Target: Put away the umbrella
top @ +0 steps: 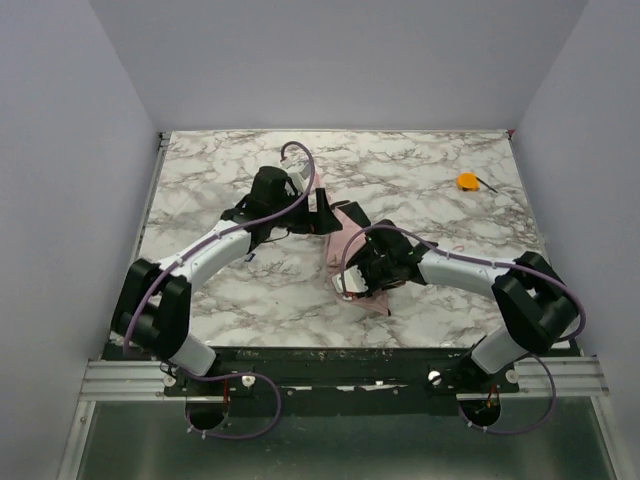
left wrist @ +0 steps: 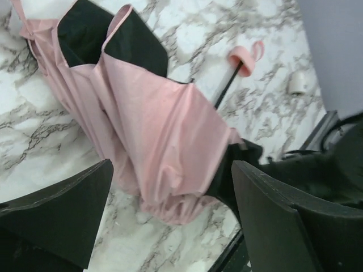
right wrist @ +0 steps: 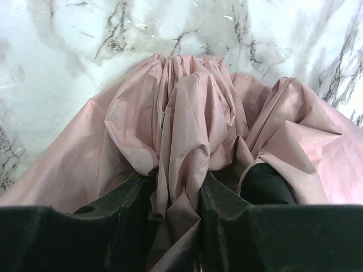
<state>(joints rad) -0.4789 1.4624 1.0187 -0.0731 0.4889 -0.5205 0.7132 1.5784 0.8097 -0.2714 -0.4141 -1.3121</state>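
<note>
The canopy spreads loose beside the narrow fold that my right gripper pinches, so my right gripper should open and close around a wider bunch of fabric (right wrist: 227, 119).
The pale pink umbrella (top: 343, 238) lies partly collapsed on the marble table (top: 240, 290), with both grippers at it. In the left wrist view its loose canopy (left wrist: 153, 124) spreads over the marble, and the slim dark shaft (left wrist: 226, 89) runs up to the small pink handle (left wrist: 243, 58). My left gripper (left wrist: 170, 170) is open wide, its fingers (left wrist: 62, 209) on either side of the canopy's lower end without pinching it. My right gripper (right wrist: 176, 209) is shut on a bunched fold of the pink fabric (right wrist: 187, 113). In the top view the left gripper (top: 324, 214) sits at the umbrella's far end and the right gripper (top: 364, 272) at its near end.
A small orange object (top: 467, 181) lies at the table's far right. A small white piece (left wrist: 298, 83) sits at the table's edge in the left wrist view. Grey walls close in the table on three sides.
</note>
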